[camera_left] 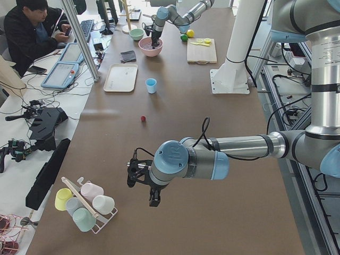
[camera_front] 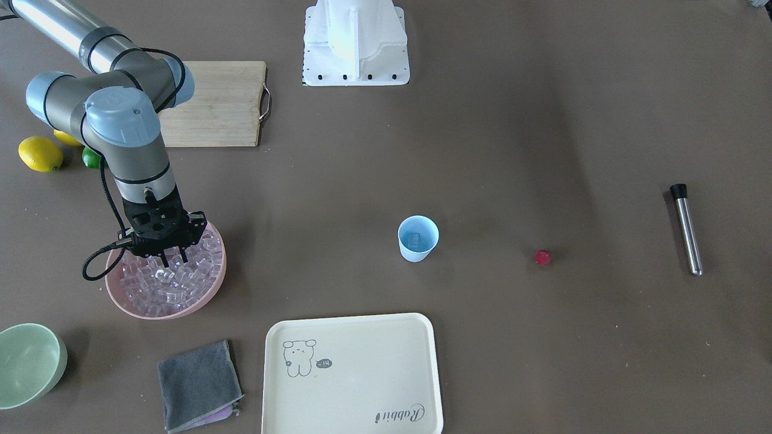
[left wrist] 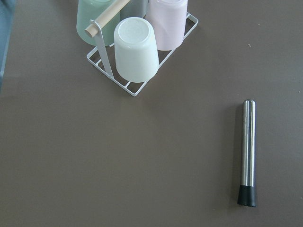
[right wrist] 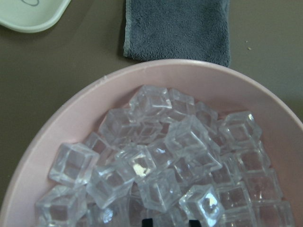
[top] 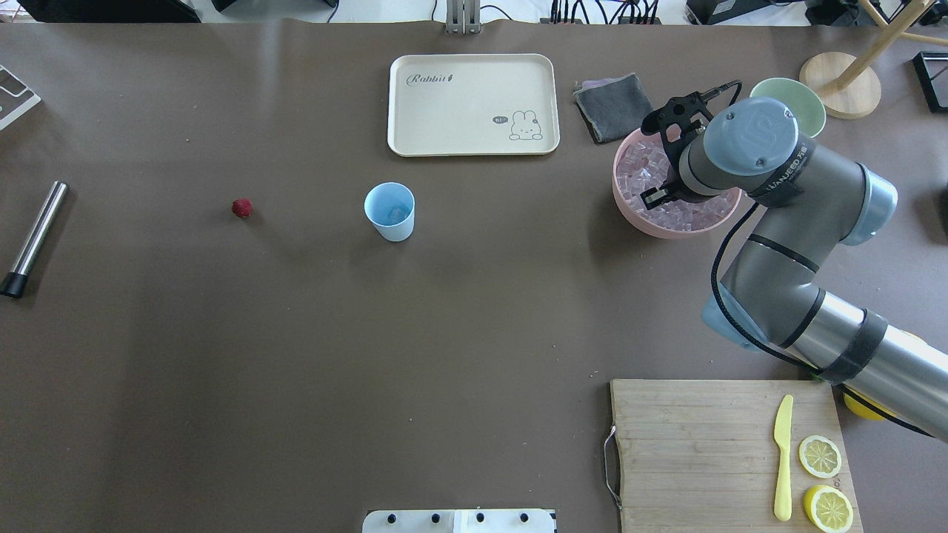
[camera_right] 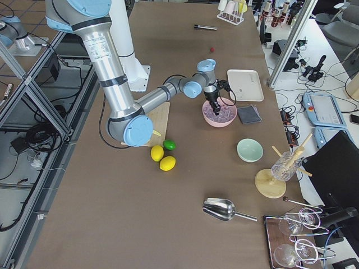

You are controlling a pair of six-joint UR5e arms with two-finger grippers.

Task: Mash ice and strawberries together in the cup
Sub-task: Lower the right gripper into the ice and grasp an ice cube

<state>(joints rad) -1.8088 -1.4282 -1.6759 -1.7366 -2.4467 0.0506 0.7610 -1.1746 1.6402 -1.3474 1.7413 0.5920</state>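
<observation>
Next, my right gripper releases its ice cube, still among the pile in the pink bowl, in the light-blue cup with the other cube [camera_front: 417, 242].
The light-blue cup [camera_front: 418, 239] stands upright mid-table with one ice cube [camera_front: 414, 241] in it. The red strawberry [camera_front: 543, 257] lies on the table, well apart from the cup, on the left arm's side. More ice [right wrist: 156, 161] fills the pink bowl [camera_front: 120, 301]. My right gripper [camera_front: 174, 260] points down into that ice. Its fingertips [right wrist: 147, 221] stand about one cube's width apart, closed on a cube among the pile. My left gripper [camera_left: 154, 197] hovers over the table's far left end. Only the left side view shows it, so I cannot tell its state.
A steel muddler [camera_front: 687, 232] lies beyond the strawberry, below the left wrist camera, beside a rack of cups [left wrist: 137, 47]. A cream tray [camera_front: 353, 374], grey cloth [camera_front: 199, 383] and pale green bowl [camera_front: 27, 361] lie near the pink bowl. A cutting board [camera_front: 211, 105], lemons [camera_front: 40, 154] and a lime [camera_front: 90, 158] are behind it.
</observation>
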